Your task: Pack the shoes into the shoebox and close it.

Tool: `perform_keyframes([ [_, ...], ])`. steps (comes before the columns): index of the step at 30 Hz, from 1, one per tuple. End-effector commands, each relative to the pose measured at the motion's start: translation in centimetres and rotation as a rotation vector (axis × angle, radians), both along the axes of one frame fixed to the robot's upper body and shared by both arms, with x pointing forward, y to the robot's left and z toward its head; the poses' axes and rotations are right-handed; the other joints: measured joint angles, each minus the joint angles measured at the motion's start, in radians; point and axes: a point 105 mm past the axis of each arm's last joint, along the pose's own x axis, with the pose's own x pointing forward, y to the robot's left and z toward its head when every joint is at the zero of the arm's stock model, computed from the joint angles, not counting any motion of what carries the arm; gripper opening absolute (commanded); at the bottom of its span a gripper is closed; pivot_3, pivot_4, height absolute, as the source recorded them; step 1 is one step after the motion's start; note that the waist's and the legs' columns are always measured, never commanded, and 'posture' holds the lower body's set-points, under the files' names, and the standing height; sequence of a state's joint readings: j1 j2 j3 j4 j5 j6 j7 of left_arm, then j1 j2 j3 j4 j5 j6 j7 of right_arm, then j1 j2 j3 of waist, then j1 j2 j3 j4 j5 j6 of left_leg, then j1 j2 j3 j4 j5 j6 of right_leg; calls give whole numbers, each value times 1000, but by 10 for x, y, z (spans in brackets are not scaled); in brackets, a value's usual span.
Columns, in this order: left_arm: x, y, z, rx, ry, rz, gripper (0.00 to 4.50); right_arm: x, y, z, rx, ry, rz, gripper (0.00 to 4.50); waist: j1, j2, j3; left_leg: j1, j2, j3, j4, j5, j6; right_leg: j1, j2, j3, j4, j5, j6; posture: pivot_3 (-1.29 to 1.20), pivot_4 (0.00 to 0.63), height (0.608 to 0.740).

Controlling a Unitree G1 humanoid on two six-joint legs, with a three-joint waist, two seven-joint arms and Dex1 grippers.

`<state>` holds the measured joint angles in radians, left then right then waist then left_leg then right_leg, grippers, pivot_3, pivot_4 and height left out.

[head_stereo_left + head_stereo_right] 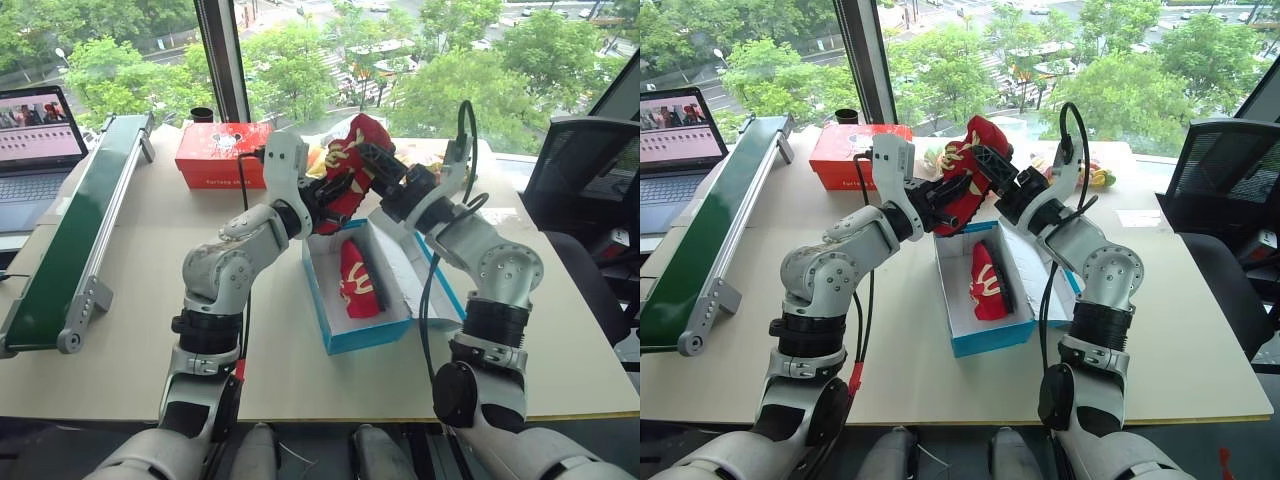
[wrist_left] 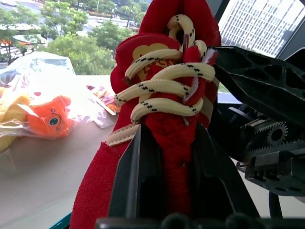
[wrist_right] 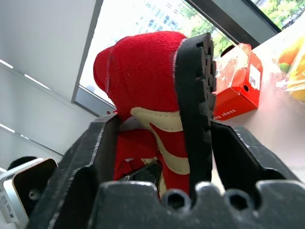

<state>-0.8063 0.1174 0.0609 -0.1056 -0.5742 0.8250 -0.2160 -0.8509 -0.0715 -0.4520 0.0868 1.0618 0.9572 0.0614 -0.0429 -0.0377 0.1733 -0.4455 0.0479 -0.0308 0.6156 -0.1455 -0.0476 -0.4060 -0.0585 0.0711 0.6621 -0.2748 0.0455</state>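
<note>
The raised red shoe, now above the box's far end, will be let go by my right gripper inside the blue shoebox [image 1: 334,280], next to the other shoe, toward the conveyor.
One red shoe [image 1: 357,280] with cream markings lies inside the open blue shoebox [image 1: 360,340], sole toward the right wall. The box lid [image 1: 405,262] hangs open to the right under my right arm. The other red shoe [image 1: 352,165] is held in the air above the far end of the box. My left gripper [image 1: 335,192] is shut on its laced upper [image 2: 162,86], coming from the left. My right gripper [image 1: 378,160] comes from the right, its fingers [image 3: 90,162] open around the shoe, not yet closed on the black sole [image 3: 198,95] and the red side.
A red box [image 1: 222,152] with a white logo stands at the back left, with a black cup [image 1: 201,114] behind it. A green conveyor [image 1: 85,220] and a laptop [image 1: 35,135] are far left. Bagged toys [image 2: 43,109] lie behind the shoebox. A black chair [image 1: 585,170] stands right.
</note>
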Motion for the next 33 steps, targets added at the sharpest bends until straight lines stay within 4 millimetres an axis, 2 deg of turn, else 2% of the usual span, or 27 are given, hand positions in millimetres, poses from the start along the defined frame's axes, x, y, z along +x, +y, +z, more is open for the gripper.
perform_keyframes([
  [1, -4, 2, 24, -57, -62, 0, 1375, -4, 5, 19, 3, -73, 16, 698, 0, 0, 0, 0, 0, 0, 0, 0, 0, 0, 0, 0, 0, 0, 0, 0, 150, 739],
  [4, -4, 8, 28, -126, -35, -17, 2632, -3, 5, 20, -26, -83, 0, 578, 0, 0, 0, 0, 0, 0, 0, 0, 0, 0, 0, 0, 0, 0, 0, 0, 150, 739],
  [7, -6, 23, 24, -22, -52, 0, 3623, -1, 6, 20, -167, -111, -39, 574, -2, 0, 0, 0, 0, 0, 0, 0, 0, 0, 0, 0, 0, 0, 0, 0, 150, 739],
  [13, -4, 87, 16, 190, -82, 109, 3623, 1, 8, 26, -466, -116, -66, 574, -5, 3, 2, 0, 0, 0, -1, 0, 0, -1, 0, 1, 0, 0, 0, 0, 150, 739],
  [16, -2, 118, 10, 270, -73, 175, 3623, -7, 16, 16, -621, -95, 33, 574, -3, 3, 2, 0, 0, 0, -2, 0, 0, -1, 0, 1, 0, 0, 0, 0, 150, 739],
  [19, -5, 136, 3, 373, -84, 201, 3623, -16, 24, -2, -767, -82, 122, 574, -2, 3, 2, 0, 0, 0, -3, 0, 0, -1, 0, 0, -2, 0, 0, 0, 150, 739],
  [21, -11, 136, -3, 429, -96, 172, 3623, -20, 25, -12, -800, -62, 170, 574, 2, 3, 2, 0, 0, 0, -4, 0, 0, -1, 0, 0, -4, 0, -1, 0, 150, 739],
  [26, -31, 120, -25, 482, -96, 40, 3623, -29, 29, -29, -788, -7, 261, 574, 9, 3, 2, -2, 0, 0, -4, 0, 0, -1, -1, 0, -5, 0, -1, 0, 150, 739],
  [29, -35, 116, -31, 497, -95, 31, 3623, -34, 32, -47, -823, 23, 291, 574, 7, 3, 2, -2, 1, 0, -4, 0, 0, -1, 0, 0, -5, 0, -1, 0, 150, 739],
  [33, -36, 115, -33, 479, -86, 44, 3623, -38, 31, -59, -830, 62, 307, 574, 4, 3, 2, -2, 1, 0, -3, 0, 0, -1, 0, 0, -4, 0, -1, 0, 150, 739],
])
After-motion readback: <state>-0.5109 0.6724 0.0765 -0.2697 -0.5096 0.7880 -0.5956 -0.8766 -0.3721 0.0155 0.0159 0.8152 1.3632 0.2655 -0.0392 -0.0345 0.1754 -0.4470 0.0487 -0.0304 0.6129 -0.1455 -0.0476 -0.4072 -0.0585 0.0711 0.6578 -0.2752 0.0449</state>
